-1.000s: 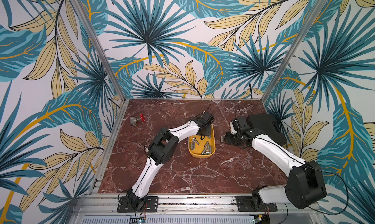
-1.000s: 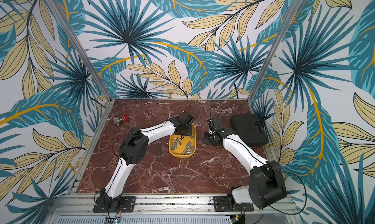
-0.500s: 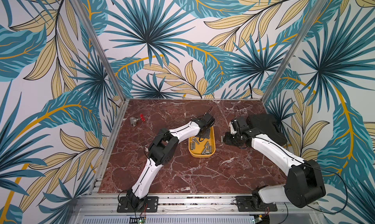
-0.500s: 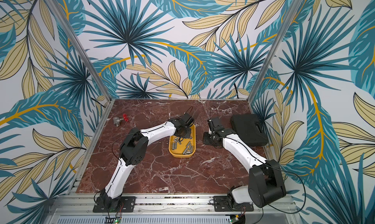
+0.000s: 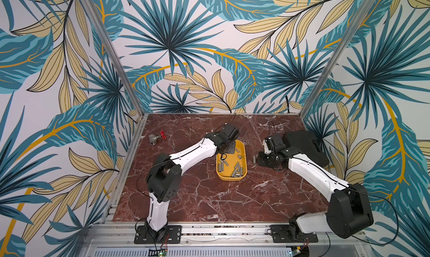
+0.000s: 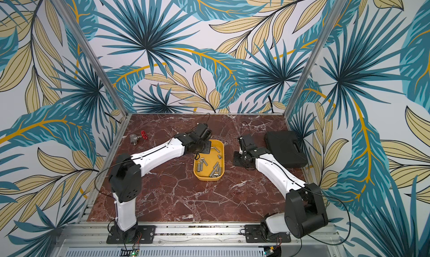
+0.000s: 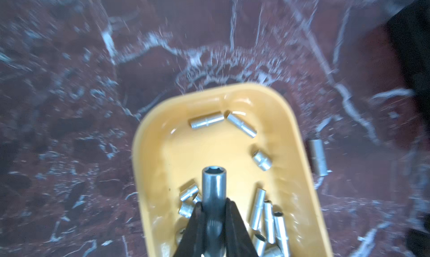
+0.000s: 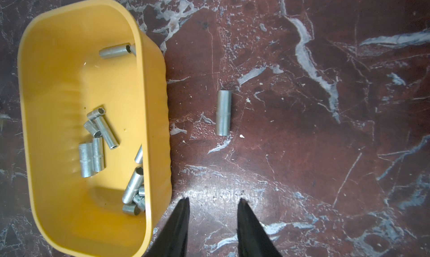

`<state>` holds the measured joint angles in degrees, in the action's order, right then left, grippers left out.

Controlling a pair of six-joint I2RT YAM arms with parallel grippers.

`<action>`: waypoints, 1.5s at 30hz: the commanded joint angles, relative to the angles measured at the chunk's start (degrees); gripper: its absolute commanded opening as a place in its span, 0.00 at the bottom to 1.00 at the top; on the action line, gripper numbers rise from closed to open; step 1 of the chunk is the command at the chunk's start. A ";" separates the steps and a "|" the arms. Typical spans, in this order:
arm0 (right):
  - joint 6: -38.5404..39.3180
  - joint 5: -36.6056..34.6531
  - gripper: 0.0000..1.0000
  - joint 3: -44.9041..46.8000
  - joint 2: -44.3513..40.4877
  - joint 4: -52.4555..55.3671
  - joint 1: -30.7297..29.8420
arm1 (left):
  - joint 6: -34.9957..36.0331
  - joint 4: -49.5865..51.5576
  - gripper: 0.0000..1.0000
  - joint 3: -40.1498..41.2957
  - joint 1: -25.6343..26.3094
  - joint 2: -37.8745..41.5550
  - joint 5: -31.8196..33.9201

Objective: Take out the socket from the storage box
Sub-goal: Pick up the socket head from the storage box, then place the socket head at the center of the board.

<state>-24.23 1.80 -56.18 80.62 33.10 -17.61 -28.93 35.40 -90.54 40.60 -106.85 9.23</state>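
My left gripper will release the darker steel socket on the bare marble (image 5: 195,158) next to the storage box, toward the valve.
The storage box (image 5: 243,151) is a shallow yellow tub in the middle of the table, seen in both top views (image 6: 222,151). Several silver sockets (image 8: 92,157) lie loose inside it. My left gripper (image 7: 213,205) is shut on a darker steel socket (image 7: 213,186), which sticks out past the fingertips over the inside of the box (image 7: 149,151). My right gripper (image 8: 213,201) is open and empty, low over the table just beside the box's wall (image 8: 153,104). One more socket (image 8: 223,113) lies on the marble outside the box, ahead of the right fingers.
A black hard-shell case (image 5: 304,146) lies at the right behind the right arm. A metal valve with a red handle (image 5: 156,138) sits at the far left. Walls close in the table on three sides.
The left jaws have closed on a socket inside the box, and the left wrist has risen well up and moved sideways. The right arm has hardly moved.
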 commanded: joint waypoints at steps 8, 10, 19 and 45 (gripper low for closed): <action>-1.40 1.08 0.36 -0.25 -0.05 -0.05 -0.22 | -1.55 -3.53 0.06 21.30 -13.00 11.94 -0.38; -1.61 1.42 0.36 -0.16 0.27 -0.47 -0.49 | -1.75 -4.91 0.06 24.40 -13.85 10.81 -0.60; -1.99 0.51 0.36 1.66 -1.19 -0.36 -0.85 | -2.01 -9.09 0.07 29.20 -15.51 4.88 -1.73; -0.66 1.20 0.43 -0.02 -0.70 1.90 -1.50 | -2.09 -11.18 0.20 30.68 -17.48 3.78 -4.31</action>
<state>-25.69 3.05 -54.96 79.92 33.28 -18.50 -30.48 25.58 -61.91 23.55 -103.59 5.10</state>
